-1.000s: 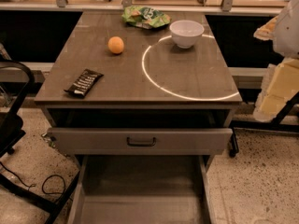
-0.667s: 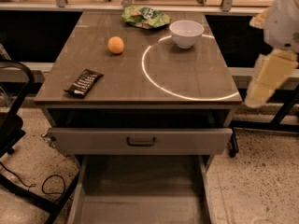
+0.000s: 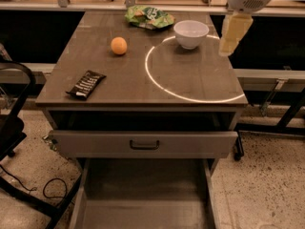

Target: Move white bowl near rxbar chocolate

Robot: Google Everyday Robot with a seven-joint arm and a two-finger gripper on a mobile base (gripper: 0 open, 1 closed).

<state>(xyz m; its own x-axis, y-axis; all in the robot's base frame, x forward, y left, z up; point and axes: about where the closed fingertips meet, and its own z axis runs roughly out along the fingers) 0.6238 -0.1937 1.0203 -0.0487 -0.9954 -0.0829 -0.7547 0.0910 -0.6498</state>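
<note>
Next, I need to grip the white bowl at the near part of its rim (image 3: pixel 192 36), facing the drawer.
The white bowl (image 3: pixel 191 33) stands upright at the far right of the grey table (image 3: pixel 190 80), just on the glowing ring of light. The rxbar chocolate (image 3: pixel 86 84), a flat black wrapper with white lettering, lies near the table's front left corner, far from the bowl. My gripper (image 3: pixel 228 43) hangs from the white arm at the upper right. Its yellowish end sits just right of the bowl and above the table, apart from it. It holds nothing that I can see.
An orange fruit (image 3: pixel 119 46) lies left of the bowl. A green snack bag (image 3: pixel 148 16) lies at the table's far edge. A drawer (image 3: pixel 143 143) below the top is pulled out. A black chair (image 3: pixel 14 128) stands at the left.
My gripper has moved left and further in from the right edge of the view, closing in on the bowl's right side. The objects on the table have not moved.
</note>
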